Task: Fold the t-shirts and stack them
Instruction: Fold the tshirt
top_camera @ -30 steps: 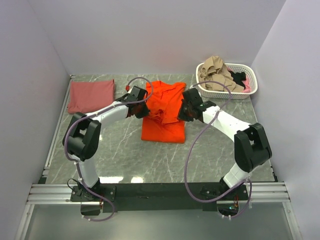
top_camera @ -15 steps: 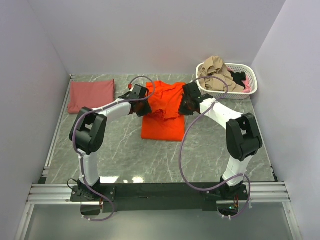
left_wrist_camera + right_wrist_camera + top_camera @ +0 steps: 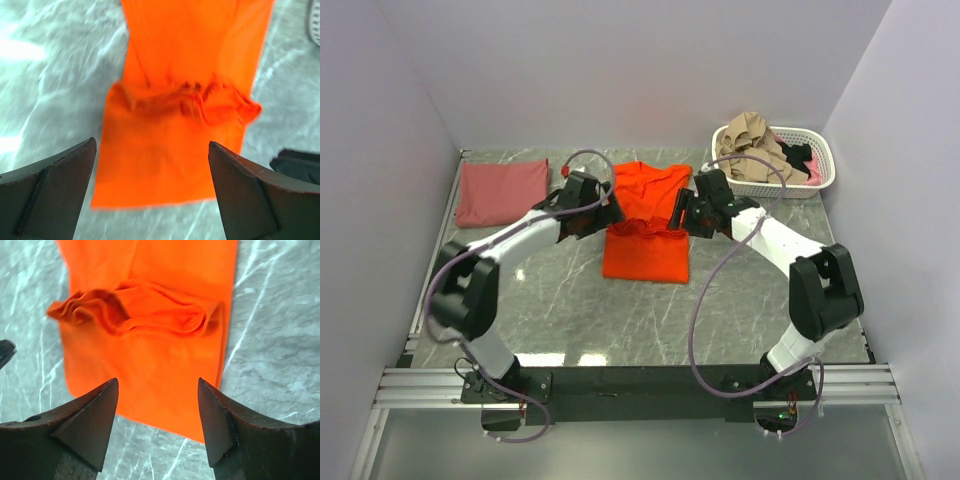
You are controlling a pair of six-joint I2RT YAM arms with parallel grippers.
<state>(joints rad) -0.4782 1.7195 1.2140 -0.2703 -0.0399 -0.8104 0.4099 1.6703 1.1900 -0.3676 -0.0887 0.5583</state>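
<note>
The orange-red t-shirt has a bunched fold across its middle, so my left gripper and right gripper are to take the t-shirt's near corners (image 3: 607,274) and pull it flat before folding.
The bright orange-red t-shirt (image 3: 645,245) lies mid-table as a long strip, with a bunched ridge of cloth across its middle. My left gripper (image 3: 604,212) is open at the shirt's left edge and my right gripper (image 3: 684,214) is open at its right edge. Neither holds any cloth. In the left wrist view the orange shirt (image 3: 180,95) lies below the wide-apart fingers (image 3: 55,192) of the left gripper (image 3: 152,142). The right wrist view shows the same shirt (image 3: 150,340) under the open right gripper (image 3: 157,381). The dusty brick-red t-shirt (image 3: 501,190) lies folded at the far left.
A white slotted basket (image 3: 825,175) with tan, black and pink clothes stands at the far right corner. Walls close in the table on three sides. Cables loop over both arms.
Both grippers have opened and let go of the orange shirt. The cloth they held bunched up has dropped into a ridge across the shirt, and the grippers have drawn apart to its sides.
</note>
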